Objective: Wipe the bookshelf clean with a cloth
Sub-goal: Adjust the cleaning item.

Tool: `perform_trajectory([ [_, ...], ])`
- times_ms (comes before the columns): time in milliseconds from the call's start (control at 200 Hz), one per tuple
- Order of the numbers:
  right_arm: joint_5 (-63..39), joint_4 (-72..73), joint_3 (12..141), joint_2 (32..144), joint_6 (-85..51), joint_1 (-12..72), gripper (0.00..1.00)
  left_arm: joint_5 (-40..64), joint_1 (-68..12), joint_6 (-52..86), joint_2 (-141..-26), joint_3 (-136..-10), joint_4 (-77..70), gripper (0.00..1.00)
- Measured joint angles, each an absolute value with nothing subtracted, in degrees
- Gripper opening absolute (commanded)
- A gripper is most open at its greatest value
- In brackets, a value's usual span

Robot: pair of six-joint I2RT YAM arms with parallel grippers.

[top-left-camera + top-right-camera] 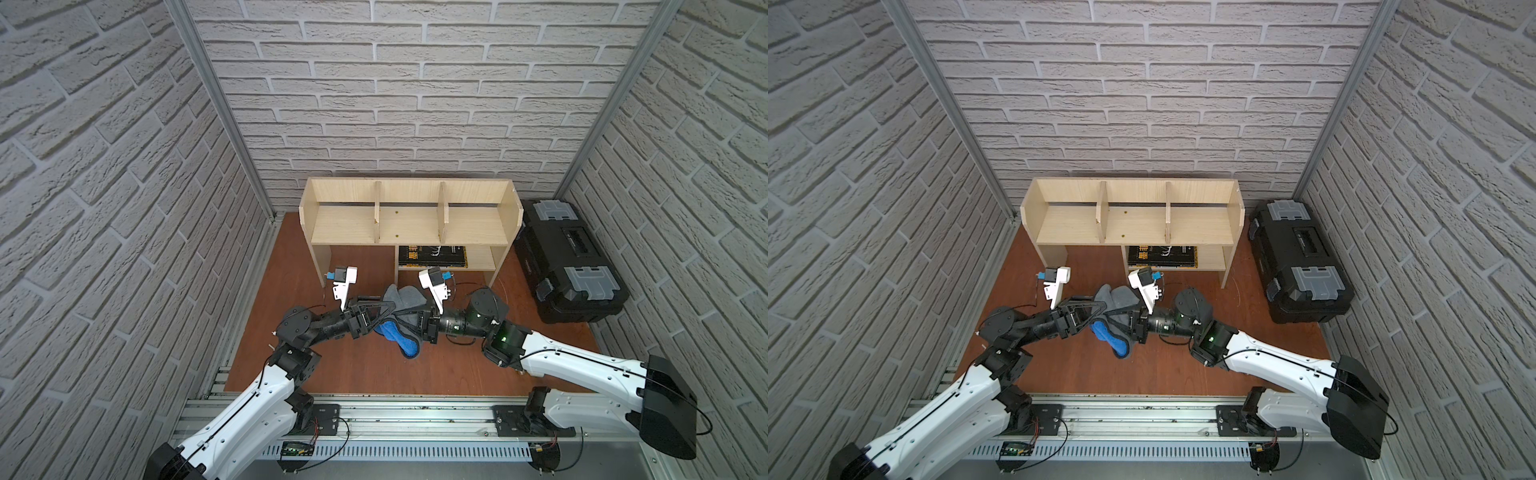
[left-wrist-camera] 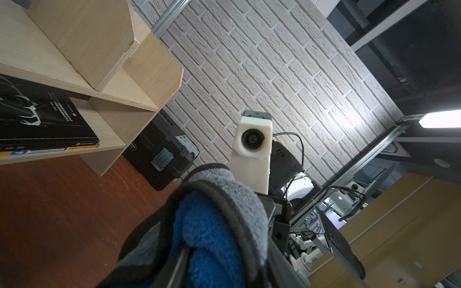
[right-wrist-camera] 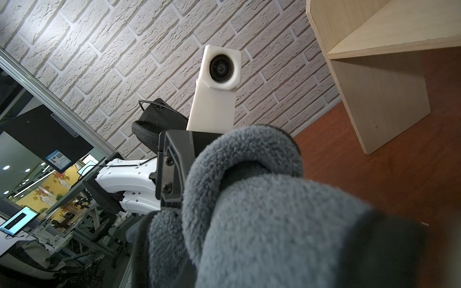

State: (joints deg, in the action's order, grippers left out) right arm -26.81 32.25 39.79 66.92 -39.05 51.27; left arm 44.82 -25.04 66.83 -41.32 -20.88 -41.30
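Note:
The cloth hangs over my right gripper's fingertips, so before wiping the bookshelf, my left gripper next regrips the blue fold [image 2: 204, 225] and my right gripper backs out.
The light-wood bookshelf [image 1: 411, 226] [image 1: 1133, 226] stands at the back of the brown table, and parts of it show in the wrist views [image 2: 112, 82] [image 3: 374, 37]. In front of it my two grippers point at each other with the cloth [image 1: 401, 305] [image 1: 1115, 301] bunched between them, off the table. My left gripper [image 1: 388, 318] [image 2: 212, 261] is shut on the cloth [image 2: 219, 224], whose blue face lies between its fingers. The grey face of the cloth [image 3: 274, 224] drapes over my right gripper [image 1: 409, 322] and hides its jaws. A blue fold hangs down below both.
A black toolbox [image 1: 571, 259] with grey latches sits right of the bookshelf. A dark book [image 1: 432, 255] lies on the small lower shelf. Brick-pattern walls close in three sides. The aluminium rail [image 1: 395, 415] holding both arm bases runs along the table's front edge.

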Motion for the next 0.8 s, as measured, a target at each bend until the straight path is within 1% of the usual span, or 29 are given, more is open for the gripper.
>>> perform_trajectory([
  [100,-26.76,32.49,39.79,66.98,-39.29,51.27,0.38,44.77,-25.04,67.07,-41.30,-20.88,-42.35,0.07],
  [155,-26.59,32.56,39.79,66.98,-39.29,51.27,0.42,44.77,-25.04,66.92,-41.21,-20.88,-42.19,0.00],
  [335,-25.52,31.94,39.11,66.28,-38.79,51.27,0.51,44.31,-24.91,65.63,-39.48,-20.88,-40.47,0.00],
  [490,-24.03,29.52,37.15,62.72,-37.74,51.27,0.54,42.83,-23.33,64.01,-36.88,-20.99,-36.23,0.00],
  [530,-23.59,28.88,36.45,61.58,-37.50,51.27,0.52,42.22,-22.76,63.66,-36.29,-20.99,-35.55,0.00],
  [560,-23.31,28.69,35.99,60.93,-37.41,51.27,0.48,41.80,-22.44,63.46,-35.90,-21.04,-35.03,0.00],
  [575,-23.22,28.42,35.79,60.58,-37.23,51.27,0.45,41.63,-22.31,63.35,-35.77,-21.06,-34.76,0.00],
  [625,-23.18,28.08,35.59,60.12,-37.36,51.27,0.27,41.12,-22.13,63.02,-35.66,-21.12,-34.20,0.00],
  [650,-23.31,28.08,35.62,60.12,-36.82,51.27,0.22,40.97,-22.09,63.00,-35.66,-21.12,-34.11,0.00],
  [780,-24.36,27.81,36.27,61.69,-37.12,51.27,0.13,40.84,-22.06,63.07,-36.62,-21.12,-34.26,0.00],
  [800,-24.53,27.83,36.49,62.17,-37.26,51.27,0.12,40.84,-22.06,63.09,-36.88,-21.12,-34.28,0.04],
])
